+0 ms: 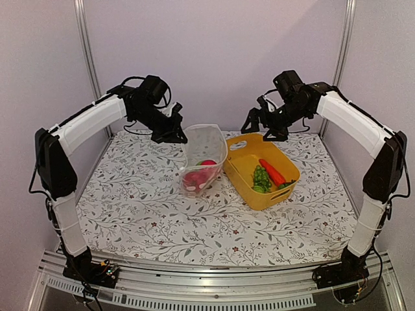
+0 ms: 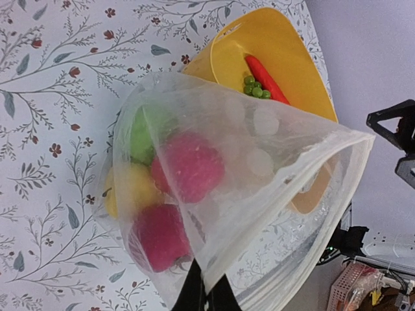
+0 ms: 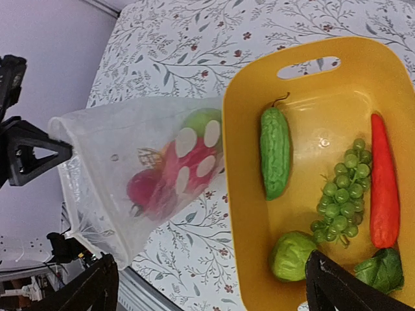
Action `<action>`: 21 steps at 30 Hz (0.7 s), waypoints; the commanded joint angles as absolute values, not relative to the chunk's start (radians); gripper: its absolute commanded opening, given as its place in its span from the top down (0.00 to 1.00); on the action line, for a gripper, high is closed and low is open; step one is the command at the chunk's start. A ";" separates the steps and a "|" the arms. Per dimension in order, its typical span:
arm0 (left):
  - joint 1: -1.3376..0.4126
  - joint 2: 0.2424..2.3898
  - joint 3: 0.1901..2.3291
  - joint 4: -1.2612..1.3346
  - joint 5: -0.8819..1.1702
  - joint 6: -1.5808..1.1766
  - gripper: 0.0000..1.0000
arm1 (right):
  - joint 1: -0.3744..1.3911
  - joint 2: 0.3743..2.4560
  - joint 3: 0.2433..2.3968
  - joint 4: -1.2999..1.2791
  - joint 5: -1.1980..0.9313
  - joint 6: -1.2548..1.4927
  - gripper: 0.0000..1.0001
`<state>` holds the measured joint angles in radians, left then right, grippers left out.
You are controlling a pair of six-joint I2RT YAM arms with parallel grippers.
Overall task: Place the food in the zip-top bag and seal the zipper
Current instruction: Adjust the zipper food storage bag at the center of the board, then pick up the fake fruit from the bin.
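The robot's right gripper needs to move next to the grapes beside the carrot in the yellow tub and close on the thick end of the grapes (image 1: 263,181) (image 3: 334,223).
The zip-top bag (image 1: 206,155) stands on the table with its mouth open, left of the yellow tub. My left gripper (image 1: 174,133) is shut on the bag's upper edge, seen in the left wrist view (image 2: 206,295) at the bottom of the frame. Inside the bag (image 2: 259,162) lie two red pieces (image 2: 188,165), a yellow lemon (image 2: 130,191) and a green piece (image 2: 142,133). The zipper (image 2: 294,271) runs along the mouth, unsealed. My right gripper (image 3: 214,288) hangs open and empty above the tub and bag (image 3: 117,175). More food sits in the tub: cucumber (image 3: 275,152), grapes (image 3: 343,194), carrot (image 3: 384,188), lettuce (image 3: 292,256).
The yellow tub (image 1: 285,194) sits right of the bag on the floral tablecloth (image 1: 142,201), almost touching it. A leafy green piece (image 3: 382,269) lies in the tub's corner. Metal frame posts and walls close the back and sides.
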<state>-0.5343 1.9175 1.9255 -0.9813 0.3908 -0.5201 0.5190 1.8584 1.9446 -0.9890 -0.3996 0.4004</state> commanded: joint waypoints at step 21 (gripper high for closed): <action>-0.536 1.900 1.924 -0.968 0.414 -0.521 1.00 | 0.501 2.071 1.782 -1.014 -0.054 0.222 0.40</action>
<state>-0.5343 1.9171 1.9255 -0.9771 0.4080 -0.5205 0.4980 2.0411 1.7962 -1.0027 -0.0513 0.2420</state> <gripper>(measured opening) 0.006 0.610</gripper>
